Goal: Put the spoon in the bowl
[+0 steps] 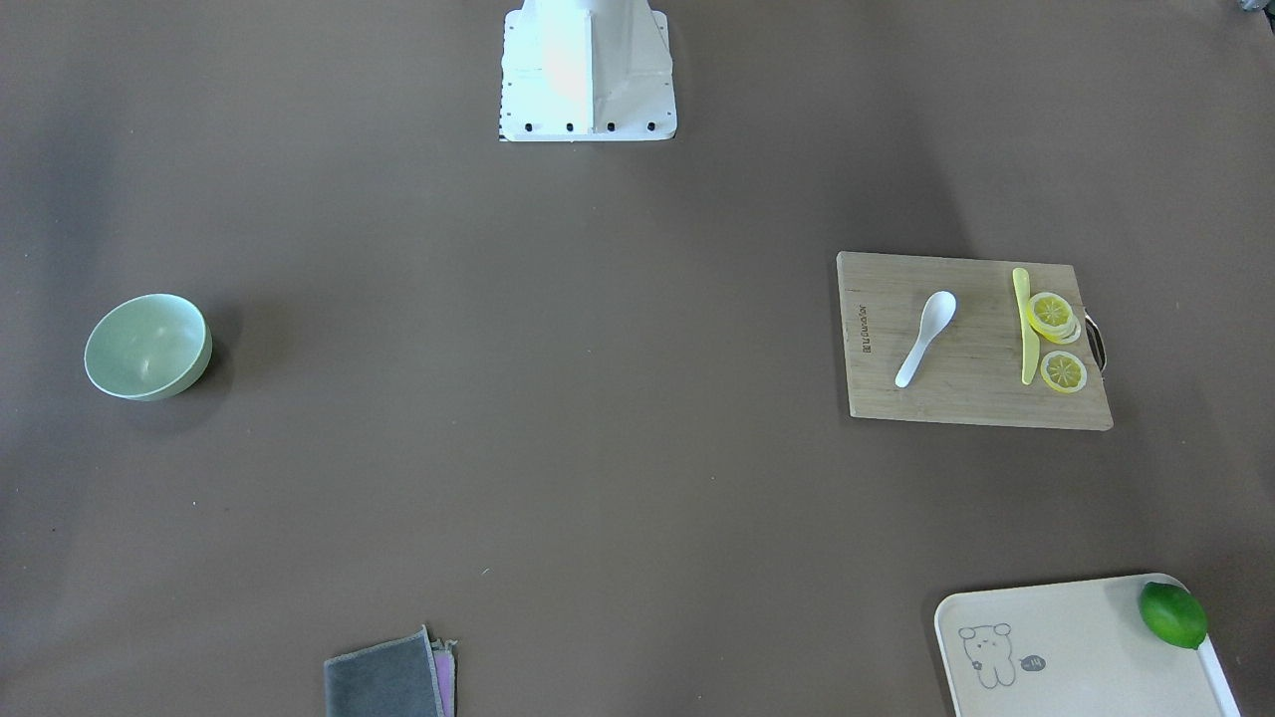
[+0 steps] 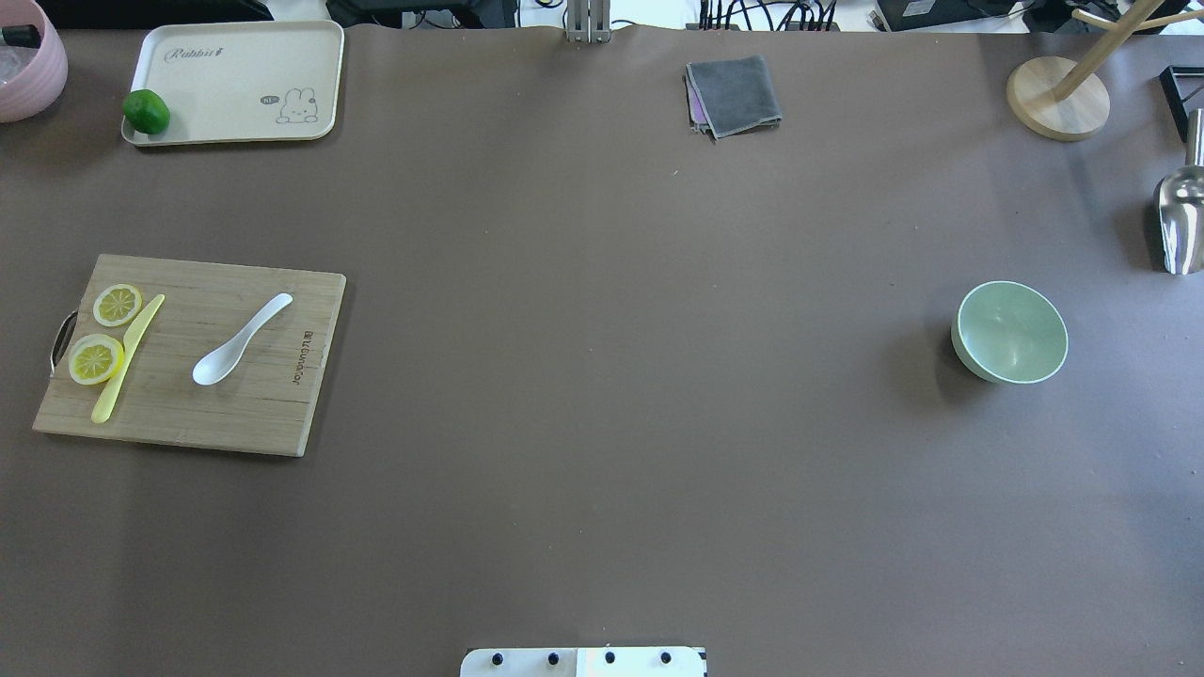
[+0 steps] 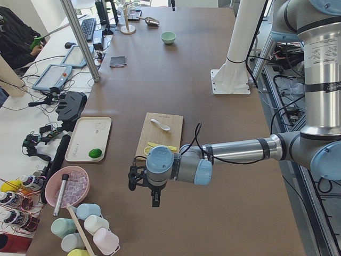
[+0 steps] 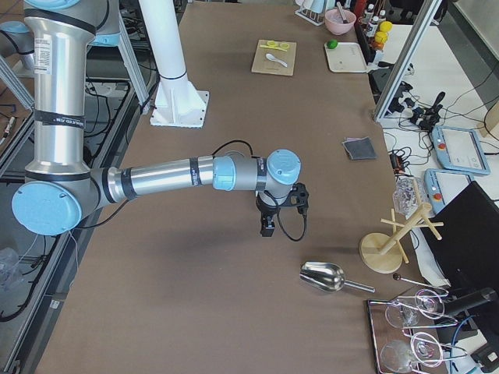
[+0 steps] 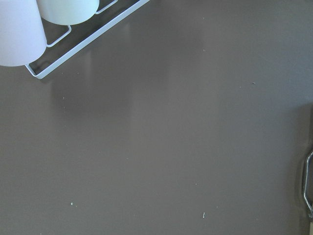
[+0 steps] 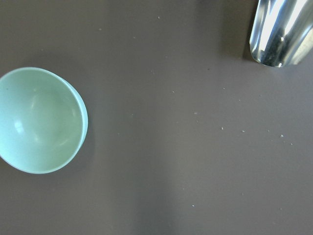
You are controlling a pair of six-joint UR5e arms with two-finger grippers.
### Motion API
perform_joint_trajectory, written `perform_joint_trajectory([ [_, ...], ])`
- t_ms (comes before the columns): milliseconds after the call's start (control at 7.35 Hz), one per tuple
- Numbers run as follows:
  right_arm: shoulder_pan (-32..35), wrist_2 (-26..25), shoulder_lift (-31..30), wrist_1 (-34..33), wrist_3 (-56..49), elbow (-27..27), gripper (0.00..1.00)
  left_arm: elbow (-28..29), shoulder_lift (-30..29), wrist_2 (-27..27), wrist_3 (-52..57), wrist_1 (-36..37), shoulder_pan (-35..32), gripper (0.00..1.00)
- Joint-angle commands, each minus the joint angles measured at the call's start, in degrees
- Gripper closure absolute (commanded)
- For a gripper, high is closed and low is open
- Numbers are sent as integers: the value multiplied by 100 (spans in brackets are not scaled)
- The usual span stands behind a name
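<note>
The mint-green bowl is next for my right gripper, which should go to it and close on the bowl's rim (image 1: 90, 346) (image 6: 86, 122), on the side farthest from the cutting board.
The white spoon (image 2: 241, 340) lies on a wooden cutting board (image 2: 245, 414) at the table's left in the overhead view, scoop toward the robot; it also shows in the front view (image 1: 925, 338). The mint-green bowl (image 2: 1010, 332) stands upright and empty at the right, and shows in the right wrist view (image 6: 39, 120). My left gripper (image 3: 154, 201) hangs over the table's near end in the left side view, past the board. My right gripper (image 4: 267, 229) hangs over the table in the right side view. I cannot tell whether either is open or shut.
Lemon slices (image 2: 96, 358) and a yellow strip (image 2: 127, 358) share the board. A cream tray (image 2: 235, 56) holds a lime (image 2: 147, 111). A grey cloth (image 2: 734, 94), a wooden stand (image 2: 1057, 97) and a metal scoop (image 2: 1181, 216) lie at the far side.
</note>
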Motion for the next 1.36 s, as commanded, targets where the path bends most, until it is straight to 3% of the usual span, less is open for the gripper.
perform_joint_trajectory([
  [0, -315, 60, 122, 577, 823, -56, 0, -11, 37, -12, 0, -8, -7, 2],
  [272, -614, 104, 202, 886, 1090, -292, 0, -2, 28, -3, 0, 0, 2, 2],
  [817, -1230, 95, 526, 1571, 1090, -1408, 0, -20, 11, -12, 0, 0, 2, 2],
  [1225, -1266, 226, 816, 1740, 1474, -1533, 0, -11, 2, -3, 0, 0, 2, 2],
])
